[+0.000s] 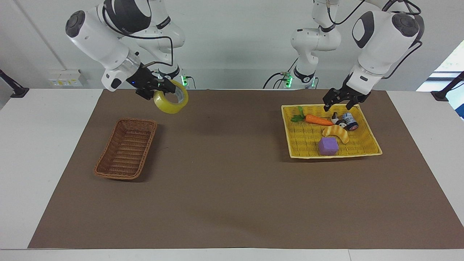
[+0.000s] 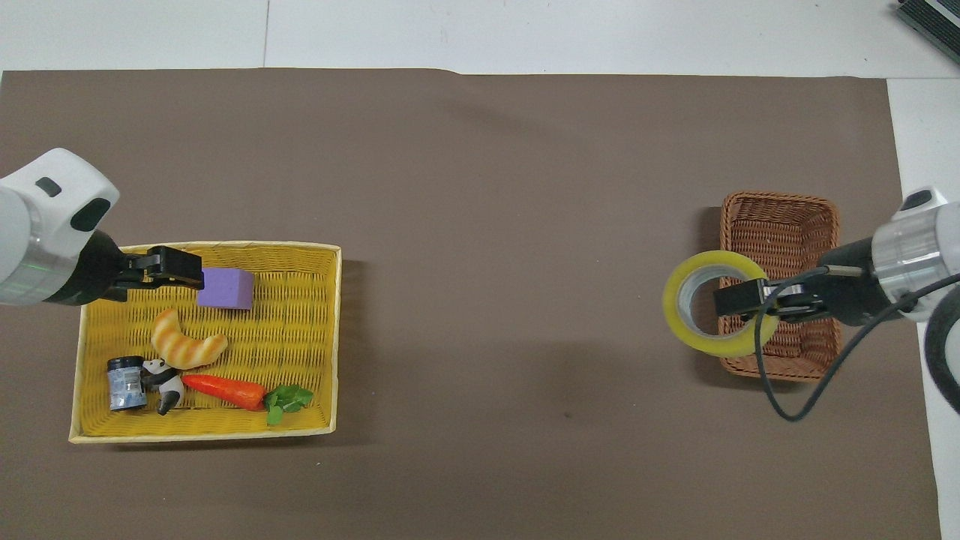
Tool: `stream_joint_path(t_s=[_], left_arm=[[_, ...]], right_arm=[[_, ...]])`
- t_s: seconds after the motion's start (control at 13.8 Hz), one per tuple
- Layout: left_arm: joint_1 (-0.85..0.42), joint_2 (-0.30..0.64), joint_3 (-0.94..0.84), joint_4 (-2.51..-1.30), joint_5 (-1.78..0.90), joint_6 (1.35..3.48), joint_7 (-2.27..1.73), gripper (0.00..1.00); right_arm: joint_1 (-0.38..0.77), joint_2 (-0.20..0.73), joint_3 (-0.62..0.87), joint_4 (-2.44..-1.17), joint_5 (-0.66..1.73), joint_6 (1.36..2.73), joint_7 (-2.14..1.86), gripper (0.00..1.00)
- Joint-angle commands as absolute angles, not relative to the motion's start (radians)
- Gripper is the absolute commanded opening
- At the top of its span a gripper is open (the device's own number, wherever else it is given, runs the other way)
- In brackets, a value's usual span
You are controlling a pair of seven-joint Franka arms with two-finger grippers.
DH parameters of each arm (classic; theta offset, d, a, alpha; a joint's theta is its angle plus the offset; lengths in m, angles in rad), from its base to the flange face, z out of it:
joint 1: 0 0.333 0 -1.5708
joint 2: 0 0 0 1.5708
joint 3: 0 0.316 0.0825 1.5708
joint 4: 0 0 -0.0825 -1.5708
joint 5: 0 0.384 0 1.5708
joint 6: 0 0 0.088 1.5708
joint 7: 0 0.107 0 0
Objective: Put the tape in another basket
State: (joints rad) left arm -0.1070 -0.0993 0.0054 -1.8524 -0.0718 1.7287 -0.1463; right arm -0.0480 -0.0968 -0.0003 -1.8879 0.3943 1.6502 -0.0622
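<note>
The robot's right gripper will release the tape, now high in the air and well away from the basket's rim, on the middle of the brown wicker basket's bottom (image 2: 777,297).
The tape (image 1: 170,104), a wide yellow roll with a pale core, hangs in the air with my right gripper (image 1: 162,88) shut on its wall. In the overhead view the tape (image 2: 705,346) overlaps the rim of the brown wicker basket (image 2: 780,199) on the side toward the table's middle, and the right gripper (image 2: 742,300) reaches in across the basket. The basket (image 1: 108,160) is empty and stands toward the right arm's end. My left gripper (image 1: 338,106) is open and empty, raised over the yellow tray; its fingers also show in the overhead view (image 2: 187,268).
A shallow yellow woven tray (image 1: 369,146) toward the left arm's end holds a carrot (image 1: 318,120), a croissant toy (image 1: 337,132), a purple block (image 1: 328,146), a panda figure and a small jar. A brown mat (image 1: 224,181) covers the table.
</note>
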Motion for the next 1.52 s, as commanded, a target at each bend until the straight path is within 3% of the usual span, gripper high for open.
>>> stream_joint_path(t_s=[0.0,0.22,1.02,1.45], left_arm=[[-0.037,-0.078,-0.005,-1.737,-0.041,1.614,-0.032,1.00],[-0.018,-0.046,-0.006,-1.657,0.014,1.540,-0.020,1.00],[0.002,-0.061,-0.005,-1.660,-0.002,1.569,-0.035,1.00],[0.003,0.055,-0.005,-1.467,-0.006,1.451,-0.035,1.00]], right_arm=[[-0.167,-0.040,0.015,-1.893,0.384,1.709,-0.211,0.00],[-0.265,0.060,0.015,-1.893,0.373,1.782,-0.414,0.00],[-0.370,0.247,0.017,-1.905,0.362,1.841,-0.744,0.00],[-0.359,0.270,0.017,-1.924,0.359,1.873,-0.840,0.00]])
